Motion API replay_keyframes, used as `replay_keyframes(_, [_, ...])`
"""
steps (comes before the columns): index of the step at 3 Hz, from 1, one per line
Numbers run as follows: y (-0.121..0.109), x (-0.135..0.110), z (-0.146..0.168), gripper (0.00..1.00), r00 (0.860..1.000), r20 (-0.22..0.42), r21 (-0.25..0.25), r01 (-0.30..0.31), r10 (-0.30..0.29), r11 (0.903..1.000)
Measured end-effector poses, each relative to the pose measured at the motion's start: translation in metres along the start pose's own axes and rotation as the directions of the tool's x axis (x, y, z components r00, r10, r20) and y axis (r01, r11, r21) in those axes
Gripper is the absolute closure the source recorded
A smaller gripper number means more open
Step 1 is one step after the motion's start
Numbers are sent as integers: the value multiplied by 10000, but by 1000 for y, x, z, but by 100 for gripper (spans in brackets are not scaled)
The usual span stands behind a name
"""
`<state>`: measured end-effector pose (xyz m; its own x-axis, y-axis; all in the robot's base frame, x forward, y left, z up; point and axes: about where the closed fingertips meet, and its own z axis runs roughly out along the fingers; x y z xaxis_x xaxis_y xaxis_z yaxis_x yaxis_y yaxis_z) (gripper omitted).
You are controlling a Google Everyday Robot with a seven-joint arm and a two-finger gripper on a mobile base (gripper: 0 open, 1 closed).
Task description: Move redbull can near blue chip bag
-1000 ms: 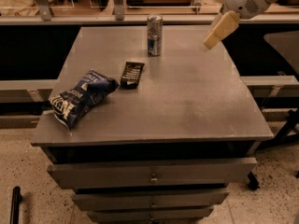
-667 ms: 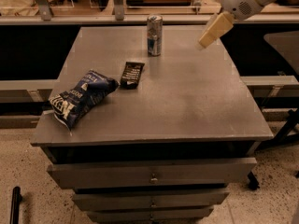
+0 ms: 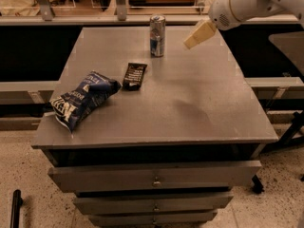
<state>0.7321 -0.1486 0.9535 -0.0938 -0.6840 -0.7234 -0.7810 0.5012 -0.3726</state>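
I need to next move my gripper to the redbull can's upper part (image 3: 156,23) and close it there, because the can has to move near the blue chip bag.
The redbull can (image 3: 157,35) stands upright near the far edge of the grey table (image 3: 190,103). The blue chip bag (image 3: 81,99) lies on its side near the table's front left corner. My gripper (image 3: 199,34) hangs above the far right part of the table, to the right of the can and apart from it. It holds nothing that I can see.
A flat dark rectangular wrapper (image 3: 135,76) lies between the can and the bag. The table has drawers (image 3: 154,175) below its front edge. A counter with metal posts (image 3: 118,4) runs behind the table. A dark stand (image 3: 292,132) is at the right.
My gripper has moved left, toward the can. The can, bag and wrapper have not moved.
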Motion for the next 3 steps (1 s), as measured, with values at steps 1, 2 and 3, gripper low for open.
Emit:
replay_keyframes(1, [1,9,35,0,9892,915,454,-1193,1148,9918])
replay_keyframes(2, [-6,9,67,0,9554,2183,830,-2212,1989,9717])
replay_keyframes(3, [-37,-1,89,0,9000,3741,1538,-2981,2237,9421])
